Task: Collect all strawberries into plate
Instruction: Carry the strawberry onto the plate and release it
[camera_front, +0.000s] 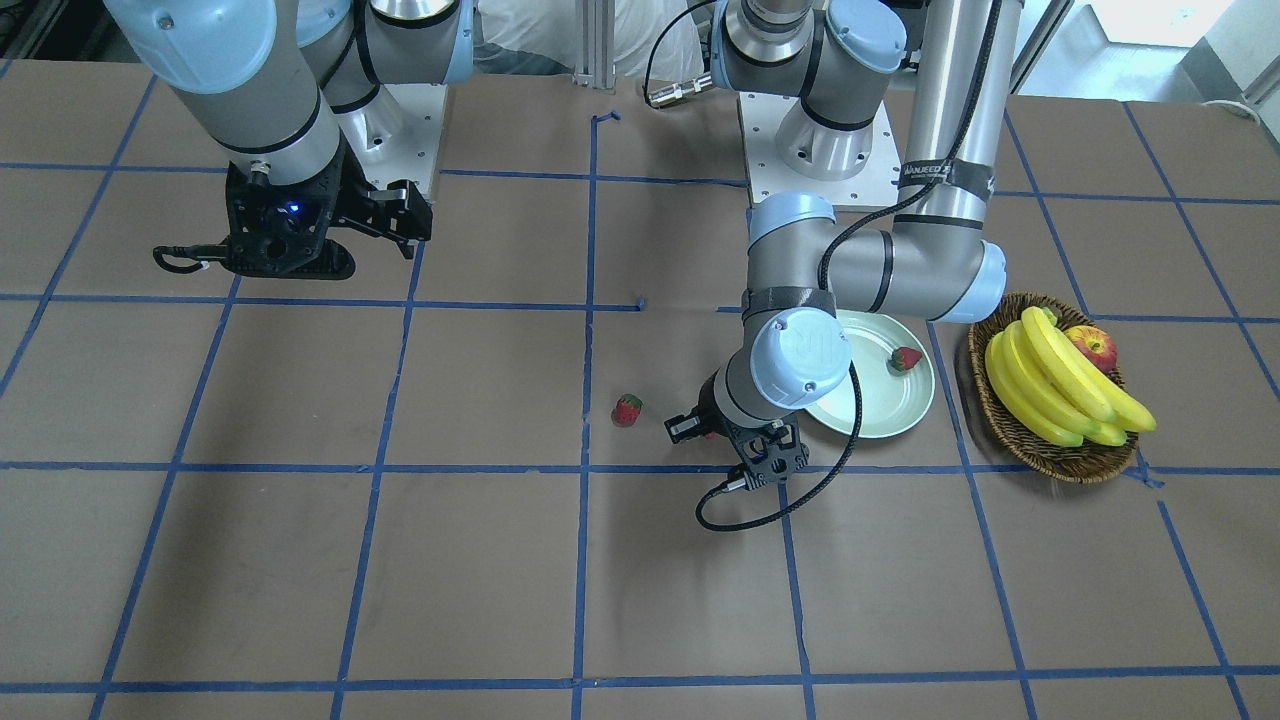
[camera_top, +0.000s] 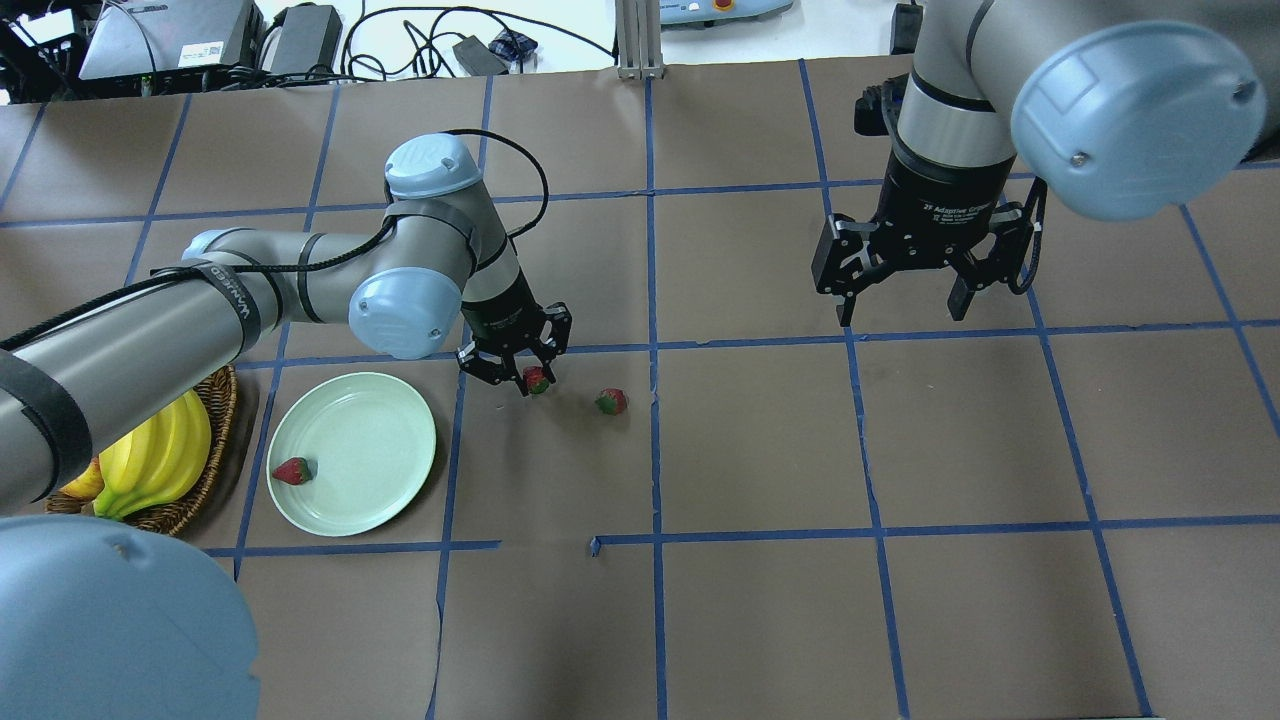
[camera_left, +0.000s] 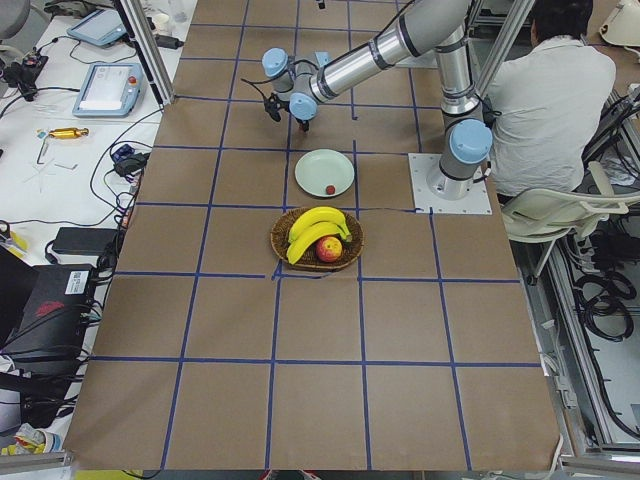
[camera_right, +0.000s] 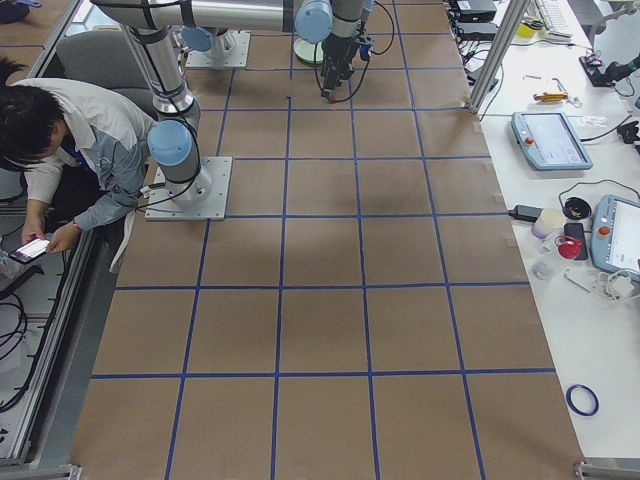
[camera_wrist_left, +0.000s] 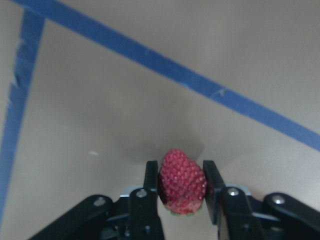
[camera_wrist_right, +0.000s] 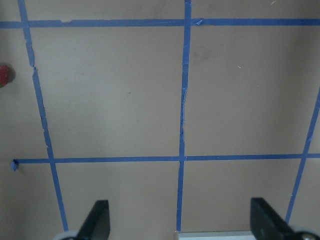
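Next, I let go of the strawberry, now held close to the table, with my left gripper on the back part of the mint-green plate (camera_front: 845, 336), to the right of the strawberry there.
My left gripper (camera_top: 536, 384) is shut on a strawberry (camera_wrist_left: 182, 182) and holds it close to the table, just right of the mint-green plate (camera_top: 370, 450). The berry shows red between the black fingers (camera_wrist_left: 151, 187). A second strawberry (camera_top: 291, 470) lies on the plate near its left rim; it also shows in the front view (camera_front: 906, 358). A third strawberry (camera_top: 611, 401) lies on the table to the right of the left gripper. My right gripper (camera_top: 905, 305) is open and empty, high above the table's right half.
A wicker basket (camera_front: 1000, 420) with bananas (camera_front: 1050, 385) and an apple (camera_front: 1092, 347) stands beside the plate on its outer side. Blue tape lines grid the brown table. A person sits behind the robot's base in the side views.
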